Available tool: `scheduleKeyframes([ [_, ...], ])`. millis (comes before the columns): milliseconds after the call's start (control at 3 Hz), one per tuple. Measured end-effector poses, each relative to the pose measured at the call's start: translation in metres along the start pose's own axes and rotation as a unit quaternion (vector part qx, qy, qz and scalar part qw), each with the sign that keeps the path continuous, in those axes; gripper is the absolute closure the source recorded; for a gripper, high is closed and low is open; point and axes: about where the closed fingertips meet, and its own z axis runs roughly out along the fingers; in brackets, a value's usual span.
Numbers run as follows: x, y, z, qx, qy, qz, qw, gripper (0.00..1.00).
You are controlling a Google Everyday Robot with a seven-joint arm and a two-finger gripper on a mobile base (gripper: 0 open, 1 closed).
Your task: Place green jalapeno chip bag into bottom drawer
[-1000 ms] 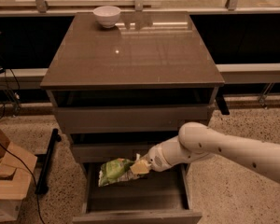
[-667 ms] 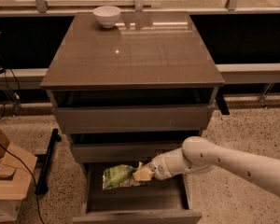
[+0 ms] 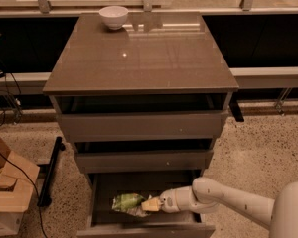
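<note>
My gripper has a spot to reach in the bottom drawer. It will let go of the green jalapeno chip bag in the bottom drawer's front corner [image 3: 120, 213] nearest the black bar.
The green jalapeno chip bag [image 3: 126, 202] lies low inside the open bottom drawer [image 3: 139, 229], left of centre, close to or on the drawer floor. My gripper [image 3: 150, 205] reaches in from the right on a white arm, and its yellowish fingertips hold the bag's right end. The bottom drawer is pulled out below the two drawers above it.
A white bowl [image 3: 113, 17] stands at the back left of the cabinet top [image 3: 139, 58]. The top drawer [image 3: 139, 125] and middle drawer [image 3: 141, 160] are slightly pulled out. A cardboard box [image 3: 7, 192] and a black bar [image 3: 49, 172] lie on the floor at left.
My gripper has moved down and a little right, lowering the chip bag deeper into the bottom drawer. The arm is lower at the drawer's front right.
</note>
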Motion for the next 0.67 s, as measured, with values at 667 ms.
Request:
scheduleKeyframes([
  [667,0.016,-0.014,0.024,0.018,0.007,0.017,0.9997,1.0],
])
